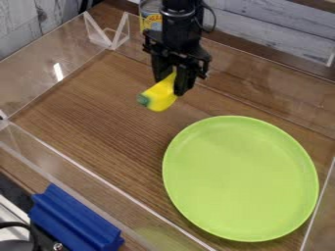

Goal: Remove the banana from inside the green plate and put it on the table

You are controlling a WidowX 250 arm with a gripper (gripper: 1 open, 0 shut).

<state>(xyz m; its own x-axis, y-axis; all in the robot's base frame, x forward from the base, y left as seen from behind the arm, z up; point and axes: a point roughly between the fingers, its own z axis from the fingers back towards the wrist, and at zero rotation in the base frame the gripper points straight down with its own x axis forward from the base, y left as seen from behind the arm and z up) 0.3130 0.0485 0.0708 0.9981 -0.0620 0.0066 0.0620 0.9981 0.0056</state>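
Observation:
The robot's gripper needs to set the banana down on the bare wood [165,98] past the far edge of the green plate. The banana still hangs just above the brown table.
The small yellow banana [159,95] with a green tip hangs just above the brown wood-grain table [92,147], left of centre. My black gripper [177,80] comes down from the top and is shut on the banana's upper right end. The large lime-green plate [241,178] lies flat at the lower right with nothing in it, well apart from the banana and gripper.
Clear acrylic walls [39,59] border the table at the left and back. A blue block [72,224] lies at the bottom left corner, outside the front wall. Bare wood lies between the plate and the left wall.

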